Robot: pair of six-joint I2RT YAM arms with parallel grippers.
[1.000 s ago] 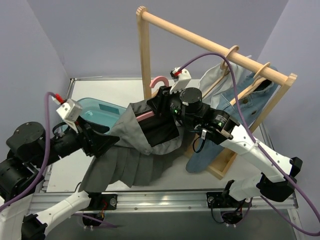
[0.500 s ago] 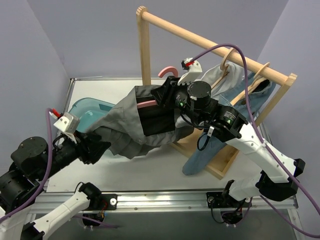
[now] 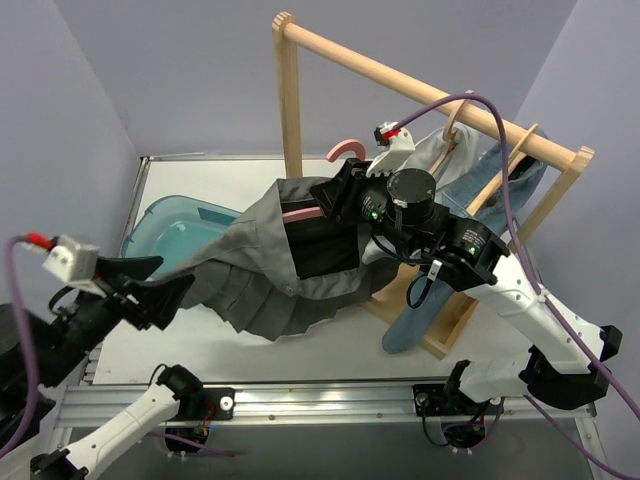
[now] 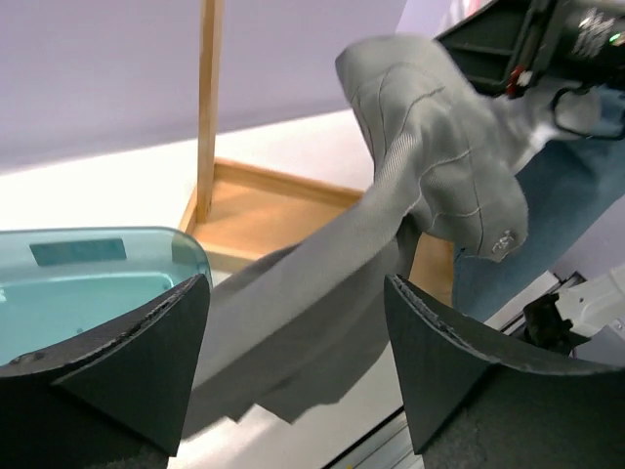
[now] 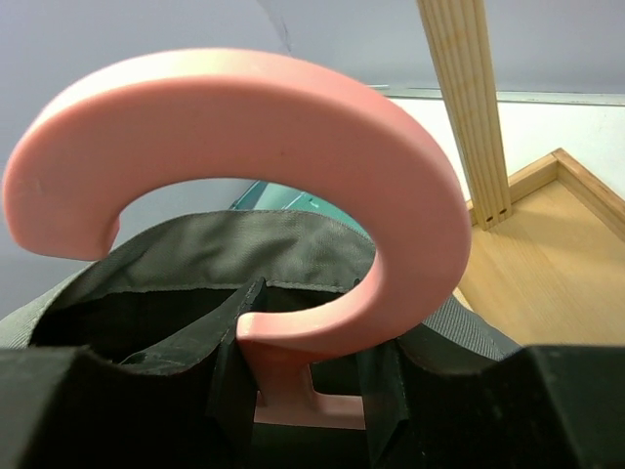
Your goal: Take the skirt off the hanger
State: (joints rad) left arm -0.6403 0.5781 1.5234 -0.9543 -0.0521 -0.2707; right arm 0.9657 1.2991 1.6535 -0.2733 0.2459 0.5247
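Observation:
Next, my left gripper closes on that end (image 3: 203,284) before my right gripper opens, as the skirt's waistband is round the hanger and its end is loose between my left gripper's fingers.
The grey pleated skirt (image 3: 255,275) hangs on a pink hanger (image 3: 347,151), its waistband spread over the hanger's arm. My right gripper (image 3: 345,195) is shut on the hanger's neck just below the hook (image 5: 293,117), with the skirt's waistband (image 5: 195,254) draped round the fingers. At the skirt's left end my left gripper (image 3: 155,282) stands open. In the left wrist view its fingers (image 4: 146,362) are spread wide, and the skirt (image 4: 430,156) stretches away in front of them, its hem loose between them.
A teal bin (image 3: 165,215) lies at the left under the skirt's end. The wooden rack (image 3: 290,90) with its base tray (image 3: 445,325) stands behind and to the right. It holds a denim garment (image 3: 505,195) and a white garment (image 3: 430,150) on wooden hangers.
My left arm has drawn back to the left and its jaws have opened off the skirt. The right arm has shifted the hanger slightly right, and the skirt now stretches out above the table.

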